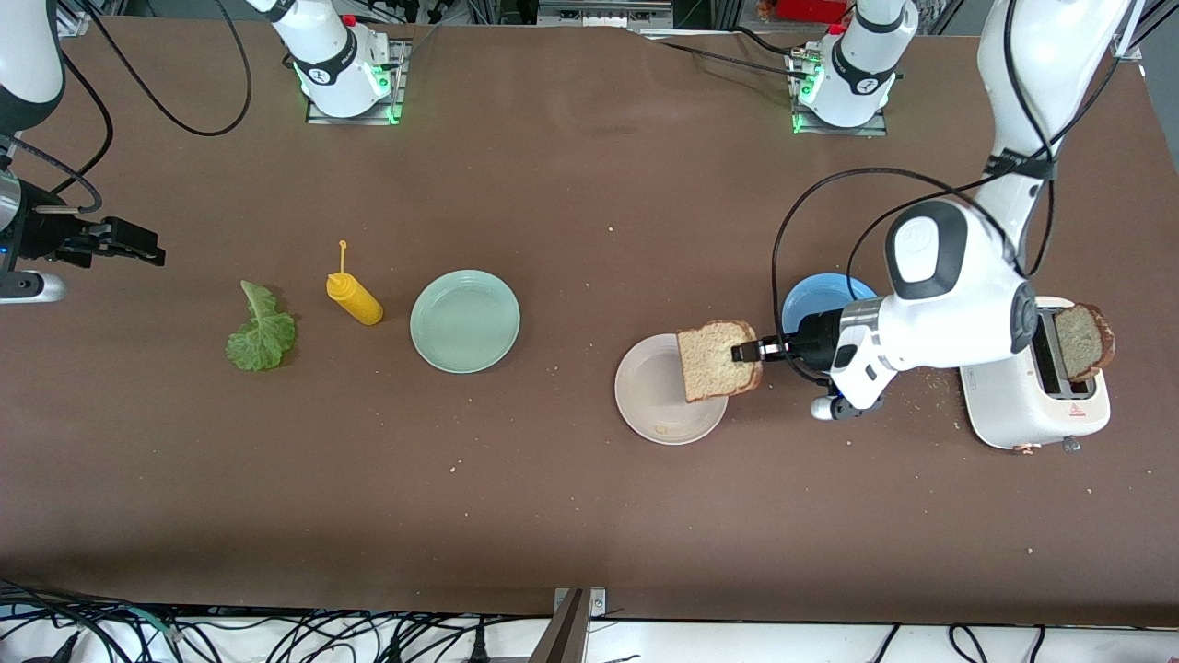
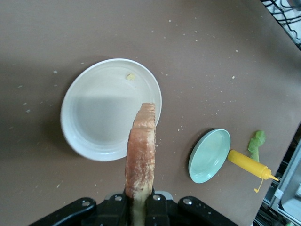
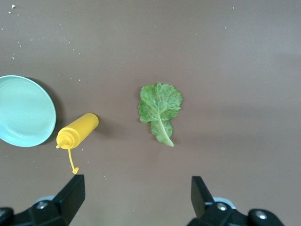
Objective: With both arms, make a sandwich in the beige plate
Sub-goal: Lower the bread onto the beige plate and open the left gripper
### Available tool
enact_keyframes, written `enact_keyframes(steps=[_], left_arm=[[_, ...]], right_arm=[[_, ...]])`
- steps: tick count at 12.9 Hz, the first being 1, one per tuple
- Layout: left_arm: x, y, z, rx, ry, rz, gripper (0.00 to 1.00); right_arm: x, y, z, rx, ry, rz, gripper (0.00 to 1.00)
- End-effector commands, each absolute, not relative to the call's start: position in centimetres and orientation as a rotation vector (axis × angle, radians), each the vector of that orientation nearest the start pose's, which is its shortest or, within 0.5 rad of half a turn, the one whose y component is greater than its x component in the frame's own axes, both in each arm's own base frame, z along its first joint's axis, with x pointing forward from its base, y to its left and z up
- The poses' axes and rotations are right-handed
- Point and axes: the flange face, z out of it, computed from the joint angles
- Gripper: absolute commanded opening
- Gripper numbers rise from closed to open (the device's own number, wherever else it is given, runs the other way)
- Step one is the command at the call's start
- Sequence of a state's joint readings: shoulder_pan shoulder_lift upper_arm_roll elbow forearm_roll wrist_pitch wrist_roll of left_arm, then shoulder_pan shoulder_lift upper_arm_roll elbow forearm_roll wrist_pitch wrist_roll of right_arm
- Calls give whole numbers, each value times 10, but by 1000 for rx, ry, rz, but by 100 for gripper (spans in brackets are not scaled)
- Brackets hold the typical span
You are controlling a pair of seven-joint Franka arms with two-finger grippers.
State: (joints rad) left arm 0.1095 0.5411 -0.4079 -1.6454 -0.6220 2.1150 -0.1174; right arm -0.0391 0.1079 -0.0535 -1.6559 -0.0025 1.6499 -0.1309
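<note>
My left gripper is going to put the bread slice, now held slightly tilted over the plate's rim, down flat on the middle of the beige plate [image 1: 676,390] [image 2: 108,110].
My left gripper [image 1: 748,351] is shut on a bread slice [image 1: 717,360] and holds it tilted, broad side up, over the rim of the beige plate [image 1: 656,405]. In the left wrist view the slice [image 2: 141,155] stands edge-on over the plate [image 2: 94,113], clamped at my left gripper [image 2: 141,207]. A second bread slice [image 1: 1083,342] sticks up from the white toaster [image 1: 1032,405]. The lettuce leaf [image 1: 262,331] lies flat toward the right arm's end; the right wrist view shows it [image 3: 160,108] too. My right gripper [image 1: 147,249] is open and empty above the table at that end [image 3: 136,197].
A yellow squeeze bottle [image 1: 355,297] lies between the lettuce and a mint-green plate [image 1: 465,320]. A blue plate [image 1: 815,296] sits under the left arm, beside the beige plate. Crumbs are scattered over the brown table.
</note>
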Motion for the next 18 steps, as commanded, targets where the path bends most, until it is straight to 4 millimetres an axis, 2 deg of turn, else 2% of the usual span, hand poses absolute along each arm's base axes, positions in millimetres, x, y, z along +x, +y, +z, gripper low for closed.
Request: enact_keyframes(steps=[1,4,5,8,9,12,13,15,16,17,18], left_arm=[[663,-196,304,2323,190,-230,0],[662,-198,278,2320,170,-254,0],[658,-209,270,2319,123,-257,0],[658,-218,249,2331,124,-229,0],[657,-224,247,2335,122,-219,0],[665,-223,245,2338,128,-169,0],[665,-225,237,2335,115,-174,0],[665,-231,237,2330,102,-164,0],[665,-234,237,2325,105,-167,10],[664,-236,234,2312,116,-175,39],[664,-236,233,2312,111,-175,77]], right_arm=[[582,-54,534,-3113,-43,186,100],[582,-53,534,-3113,-43,188,100],[582,-54,534,-3113,-43,186,100],[582,-53,534,-3113,-43,188,100],[582,-53,534,-3113,-43,188,100],[582,-54,535,-3113,-43,183,100],[582,-54,535,-3113,-43,183,100],[582,-53,535,-3113,-43,186,100],[582,-54,535,-3113,-43,183,100],[582,-53,535,-3113,-43,186,100],[582,-53,535,-3113,-43,186,100]])
